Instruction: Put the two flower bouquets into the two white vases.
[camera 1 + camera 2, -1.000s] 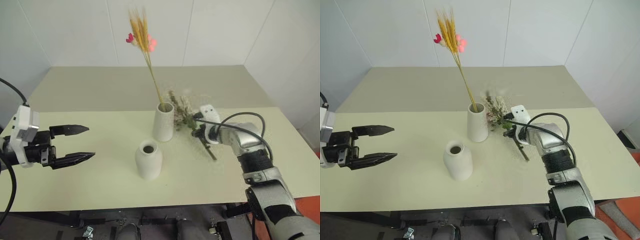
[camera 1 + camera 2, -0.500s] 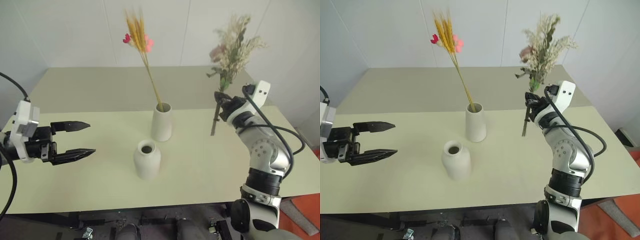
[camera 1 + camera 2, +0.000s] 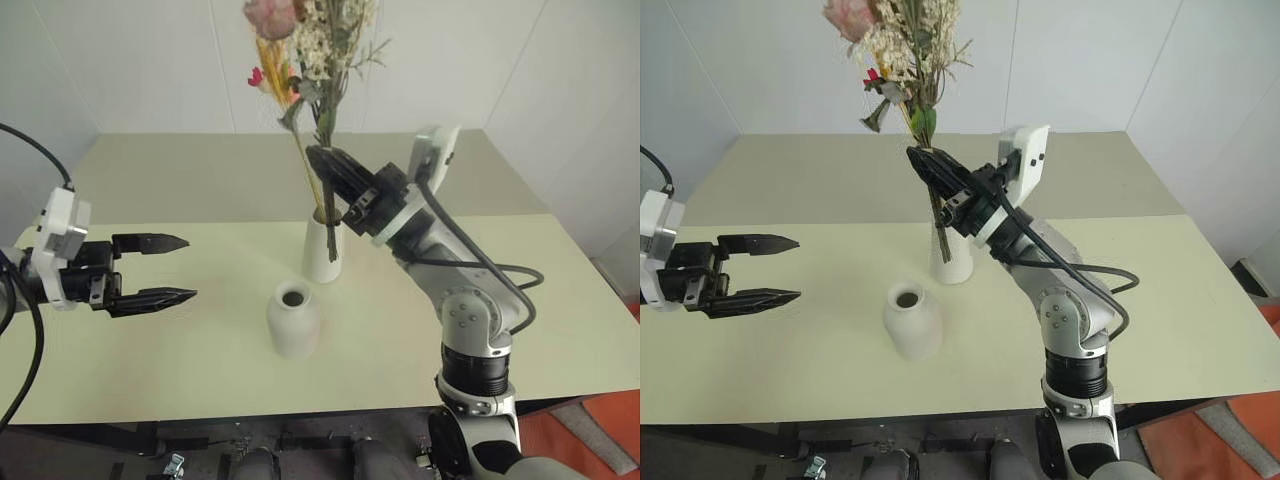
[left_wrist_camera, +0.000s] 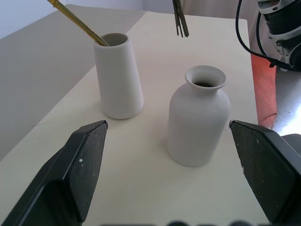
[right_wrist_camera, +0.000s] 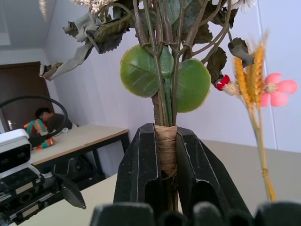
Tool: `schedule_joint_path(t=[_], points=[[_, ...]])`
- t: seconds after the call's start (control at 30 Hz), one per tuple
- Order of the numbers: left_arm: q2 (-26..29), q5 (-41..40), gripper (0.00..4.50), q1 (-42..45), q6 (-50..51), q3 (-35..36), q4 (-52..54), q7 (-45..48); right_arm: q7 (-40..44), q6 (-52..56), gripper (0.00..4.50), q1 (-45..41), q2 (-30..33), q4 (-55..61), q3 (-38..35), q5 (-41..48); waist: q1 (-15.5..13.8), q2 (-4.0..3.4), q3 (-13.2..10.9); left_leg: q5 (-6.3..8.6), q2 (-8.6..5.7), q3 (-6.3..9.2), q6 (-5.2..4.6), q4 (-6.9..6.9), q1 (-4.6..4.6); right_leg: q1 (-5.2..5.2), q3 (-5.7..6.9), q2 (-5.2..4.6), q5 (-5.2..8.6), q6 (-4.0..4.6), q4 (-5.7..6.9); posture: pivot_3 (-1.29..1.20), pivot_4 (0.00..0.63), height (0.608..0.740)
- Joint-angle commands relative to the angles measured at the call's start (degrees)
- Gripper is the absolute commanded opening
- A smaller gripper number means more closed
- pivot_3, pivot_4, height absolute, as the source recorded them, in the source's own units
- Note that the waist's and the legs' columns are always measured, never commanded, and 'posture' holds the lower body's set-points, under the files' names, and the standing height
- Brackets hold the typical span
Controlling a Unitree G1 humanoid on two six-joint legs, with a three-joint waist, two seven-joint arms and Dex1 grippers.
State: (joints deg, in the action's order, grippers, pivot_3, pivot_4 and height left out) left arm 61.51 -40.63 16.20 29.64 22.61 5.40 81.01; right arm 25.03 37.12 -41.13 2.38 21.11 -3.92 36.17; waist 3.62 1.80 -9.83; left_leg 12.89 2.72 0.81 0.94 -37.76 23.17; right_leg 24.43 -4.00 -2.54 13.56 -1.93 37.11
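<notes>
Next, I release the bushy cream-and-green bouquet, now held upright beside the tall white vase, from my right gripper in the opening of the short rounded vase [image 3: 293, 299].
My right gripper [image 3: 326, 172] is shut on the stems of the bushy cream-and-green bouquet [image 3: 315, 45], held upright in the air. In the right wrist view its fingers [image 5: 141, 165] clamp the twine-wrapped stems [image 5: 165, 150]. The stem ends [image 4: 179, 21] hang above and just beside the tall white vase [image 3: 323, 252]. That vase holds the slim wheat bouquet [image 3: 275, 62] with pink blossoms. The short rounded vase [image 3: 293, 320], with nothing in it, stands in front of the tall one. My left gripper [image 3: 172, 270] hovers open to the left of both vases, well apart from them.
Both vases stand mid-table on the pale green tabletop [image 3: 520, 300], with white walls behind. Bare table lies to the right and in front. In the right wrist view a person [image 5: 44, 120] sits at a desk in the background.
My right arm has swung the bushy bouquet from the table's right side leftward and higher, to over the tall vase. The left gripper has stayed put and open.
</notes>
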Motion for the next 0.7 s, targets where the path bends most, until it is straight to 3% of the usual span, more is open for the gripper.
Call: schedule_joint_path(t=[0.03,0.7], points=[[1.8,-0.8,4.50,1.6,0.4,-0.3,0.0,1.9,2.1,-1.6,0.22,0.0,-0.7,1.7,1.5,3.0,0.0,0.00,0.0,0.00,0.00,0.00,0.00,0.00,0.00,0.02,0.00,0.00,0.00,0.00,0.01,0.00,0.150,0.740],[3.2,-0.5,4.50,2.4,1.3,-1.1,-0.5,3.2,6.2,-3.8,0.22,2.6,-4.0,-0.9,8.8,4.2,0.2,-0.01,0.0,0.00,0.05,0.00,0.00,0.00,0.00,0.05,0.00,0.06,0.00,0.04,0.03,0.00,0.150,0.740]])
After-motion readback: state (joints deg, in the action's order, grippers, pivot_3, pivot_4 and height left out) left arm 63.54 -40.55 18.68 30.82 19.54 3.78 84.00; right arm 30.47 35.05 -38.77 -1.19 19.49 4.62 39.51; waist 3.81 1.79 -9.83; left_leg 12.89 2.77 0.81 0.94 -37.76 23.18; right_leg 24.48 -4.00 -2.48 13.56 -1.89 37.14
